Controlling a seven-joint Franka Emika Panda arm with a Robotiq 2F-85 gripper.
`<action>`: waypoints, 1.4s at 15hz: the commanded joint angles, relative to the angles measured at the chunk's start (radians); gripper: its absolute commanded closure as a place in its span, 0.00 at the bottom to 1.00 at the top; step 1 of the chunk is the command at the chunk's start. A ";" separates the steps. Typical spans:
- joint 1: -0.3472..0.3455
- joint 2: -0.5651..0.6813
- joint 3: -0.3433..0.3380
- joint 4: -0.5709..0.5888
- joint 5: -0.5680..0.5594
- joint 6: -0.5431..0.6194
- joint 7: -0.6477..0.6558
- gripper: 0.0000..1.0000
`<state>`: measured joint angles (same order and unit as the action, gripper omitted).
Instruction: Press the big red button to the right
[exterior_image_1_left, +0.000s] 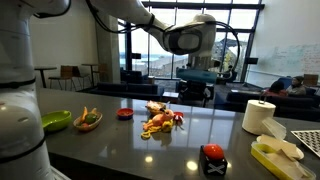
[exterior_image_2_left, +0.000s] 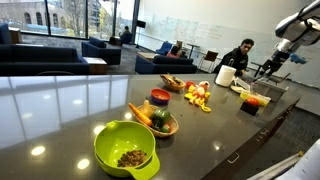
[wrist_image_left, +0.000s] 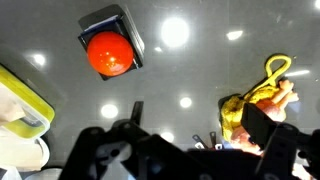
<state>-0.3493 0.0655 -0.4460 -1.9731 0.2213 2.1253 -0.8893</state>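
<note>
The empty fingers of my gripper should close next, just over the top of the big red button (exterior_image_1_left: 213, 148) (wrist_image_left: 110, 53), ready to push it.
The big red button (exterior_image_1_left: 212, 153), a glossy red dome on a black box, sits near the table's front edge in both exterior views (exterior_image_2_left: 251, 103). In the wrist view it lies at the upper left (wrist_image_left: 108, 52). My gripper (wrist_image_left: 198, 118) is open and empty. It hangs well above the table (exterior_image_1_left: 197, 78), apart from the button. It also shows in an exterior view (exterior_image_2_left: 272, 68) at the far end of the table.
A pink plush toy on a yellow knitted item lies mid-table. A small red dish (exterior_image_1_left: 124, 114), a wooden bowl of vegetables (exterior_image_1_left: 88, 120) and a green bowl (exterior_image_1_left: 57, 121) stand to the left of it. A paper towel roll (exterior_image_1_left: 259, 116) and a yellow-rimmed container (exterior_image_1_left: 274, 155) are near the button.
</note>
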 joint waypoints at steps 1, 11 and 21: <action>-0.060 0.120 0.026 0.113 0.053 -0.044 -0.030 0.00; -0.193 0.313 0.098 0.305 0.048 -0.180 0.013 0.00; -0.241 0.416 0.170 0.328 0.130 0.001 0.132 0.00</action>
<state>-0.5666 0.4442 -0.2992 -1.6791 0.3532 2.0881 -0.8048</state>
